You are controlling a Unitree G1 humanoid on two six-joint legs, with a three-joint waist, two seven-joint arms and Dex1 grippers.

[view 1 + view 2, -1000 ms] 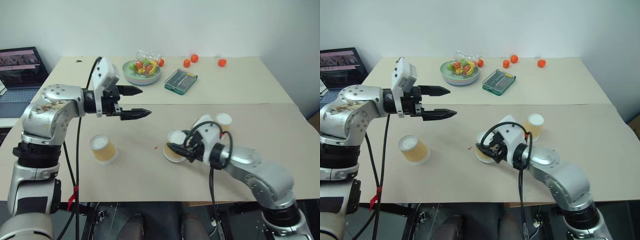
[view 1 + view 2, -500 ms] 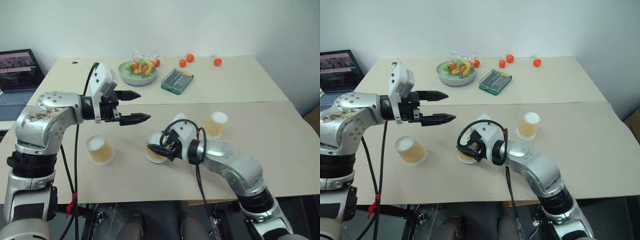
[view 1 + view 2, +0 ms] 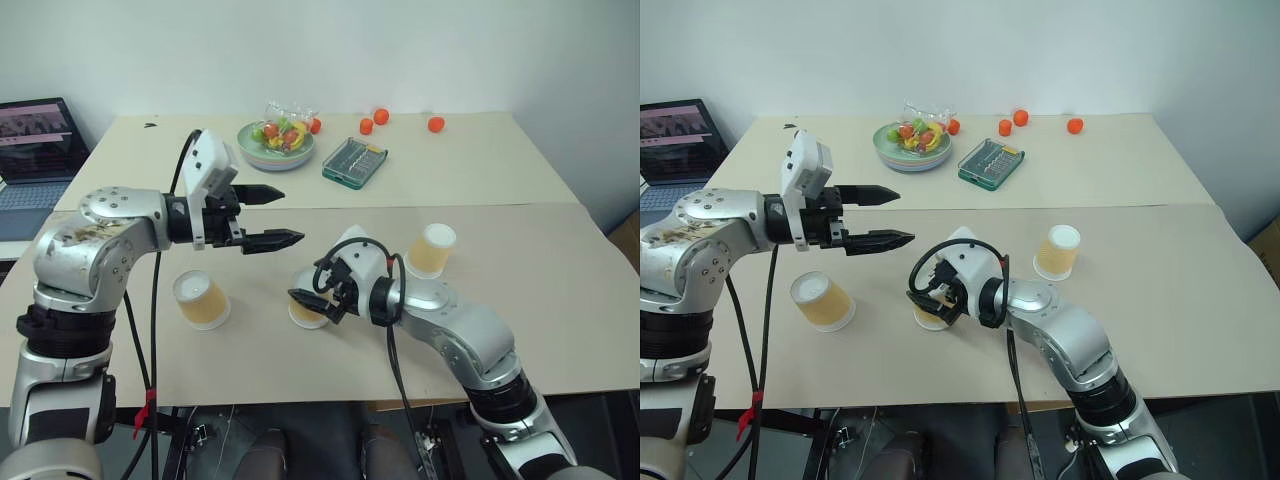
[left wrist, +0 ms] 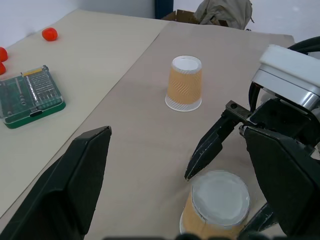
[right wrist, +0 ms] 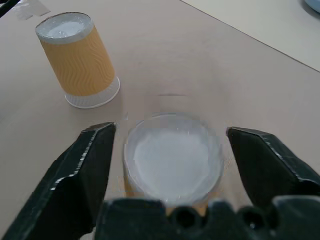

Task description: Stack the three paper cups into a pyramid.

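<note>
My right gripper should next move to the paper cup that stands apart near the mat's back edge and grip that cup's body [image 3: 429, 256].
Three paper cups stand upside down on the tan mat. The left cup [image 3: 202, 300] stands alone and the right cup [image 3: 430, 250] stands apart near the mat's back edge. My right gripper [image 5: 170, 134] is open around the middle cup [image 3: 308, 312]. Its fingers [image 5: 95, 150] flank the cup with a gap on each side. My left gripper [image 3: 292, 215] hangs open and empty in the air, above the mat between the left and middle cups. The left wrist view looks down on the middle cup [image 4: 219, 200] and the right cup [image 4: 185, 82].
On the back table sit a plate of fruit [image 3: 275, 140], a green-edged tool case [image 3: 354, 162] and small orange fruits [image 3: 380, 116]. A laptop [image 3: 35, 150] stands at the far left. The mat's front edge runs close to me.
My right gripper carried the middle cup leftward, away from the right cup, then opened and let go of it. The left gripper stayed in place.
</note>
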